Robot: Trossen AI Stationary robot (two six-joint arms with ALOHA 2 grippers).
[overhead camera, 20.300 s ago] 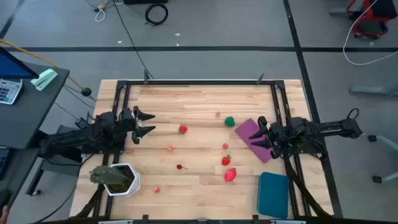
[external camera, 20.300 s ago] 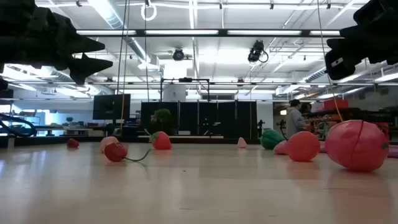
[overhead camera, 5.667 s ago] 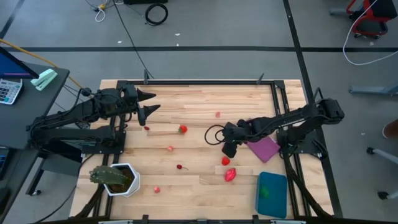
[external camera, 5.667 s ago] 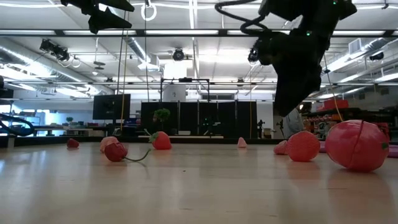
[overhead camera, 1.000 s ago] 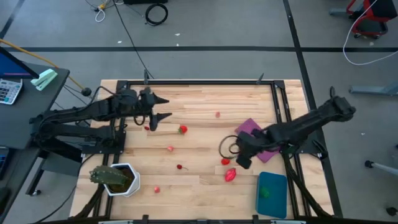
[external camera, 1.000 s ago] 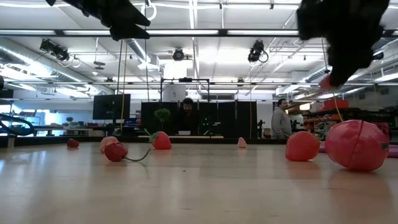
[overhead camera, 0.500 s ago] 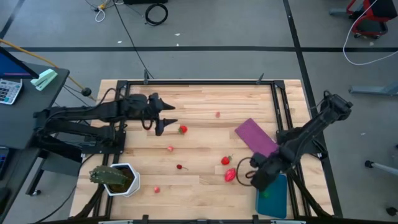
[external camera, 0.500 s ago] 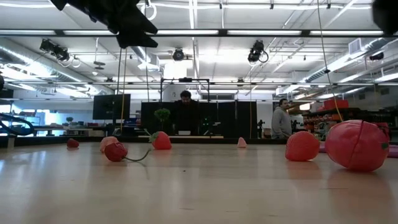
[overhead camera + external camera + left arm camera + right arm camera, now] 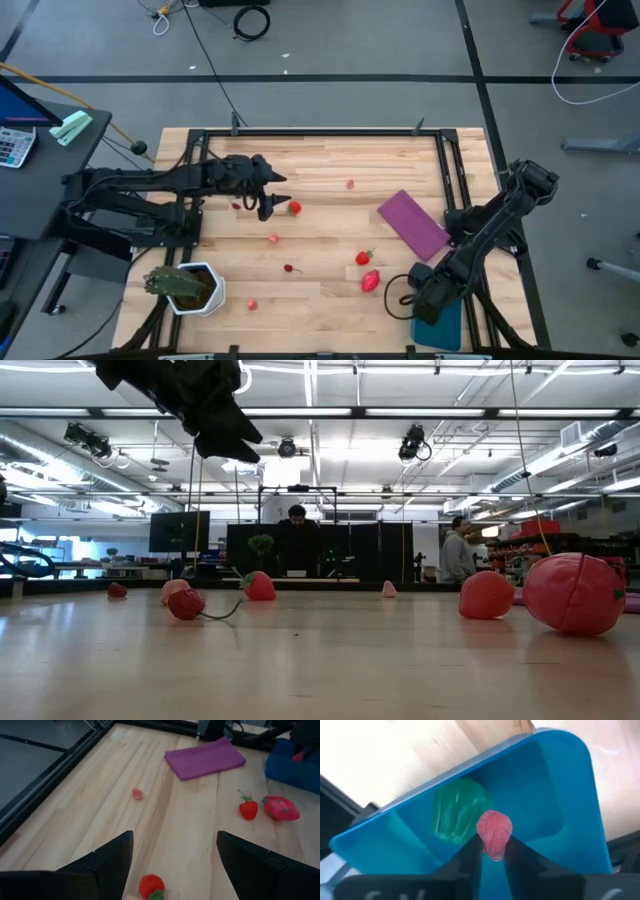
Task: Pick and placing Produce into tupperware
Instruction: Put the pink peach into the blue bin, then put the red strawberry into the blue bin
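Observation:
The robot's left gripper needs to close on the green stem (image 9: 290, 210) (image 9: 156, 894) of the red strawberry nearest to it, because the thin stem fits between that gripper's fingers.
My right gripper (image 9: 494, 854) hangs over the teal tupperware (image 9: 555, 795) at the table's near right corner (image 9: 447, 328), shut on a small pink produce piece (image 9: 494, 833). A green piece (image 9: 457, 810) lies inside the tupperware. My left gripper (image 9: 172, 865) is open above a red strawberry (image 9: 151, 886), which lies on the table's left half (image 9: 294, 207). More red pieces (image 9: 371, 281) and small pink pieces (image 9: 274, 238) lie scattered on the wood. My right gripper pinches the pink piece between its two fingers (image 9: 470, 851), which meet its lower half (image 9: 494, 849). The fingers point down into the tupperware. The piece is lifted clear above the tupperware's floor.
A flat purple sheet (image 9: 412, 222) lies right of the middle. A white pot with a cactus (image 9: 190, 287) stands at the near left corner. A dark frame (image 9: 320, 131) runs along the table's edges. People show in the room beyond (image 9: 460, 555).
My right gripper has carried the pink piece from near the purple sheet toward the near right corner and now hangs over the tupperware. My left gripper has moved right toward the red strawberry, staying open.

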